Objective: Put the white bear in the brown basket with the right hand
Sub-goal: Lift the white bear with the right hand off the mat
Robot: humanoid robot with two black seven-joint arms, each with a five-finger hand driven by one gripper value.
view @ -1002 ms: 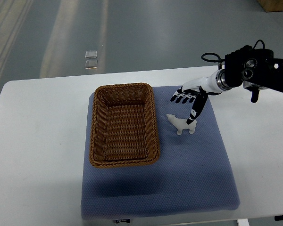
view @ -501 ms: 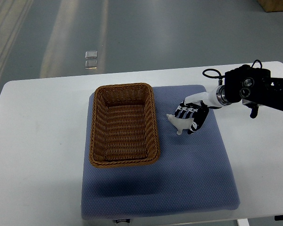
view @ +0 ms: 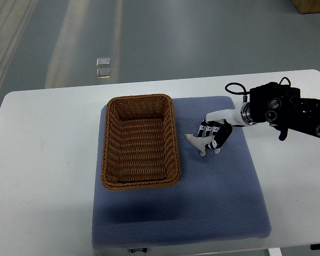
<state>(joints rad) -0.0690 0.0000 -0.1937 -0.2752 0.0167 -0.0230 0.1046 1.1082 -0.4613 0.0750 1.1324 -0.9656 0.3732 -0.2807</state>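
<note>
I should use my right gripper to set the white bear down in the far half of the brown basket (view: 135, 132).
A small white bear (view: 198, 143) stands on the blue mat (view: 213, 197), just right of the brown wicker basket (view: 141, 141). My right hand (view: 212, 133) comes in from the right edge and sits over the bear's rear, its black-and-white fingers curled around the body. The bear's head, front legs, middle and a hind foot show, the head pointing toward the basket. The basket holds nothing. The left arm does not show.
The mat lies on a white table (view: 42, 176). Grey floor lies beyond the far edge, with a small clear object (view: 102, 67) on it. A brown box corner (view: 312, 5) shows at the top right.
My right hand came down from behind the bear onto it and curled its fingers around it. The bear shifted slightly left toward the basket.
</note>
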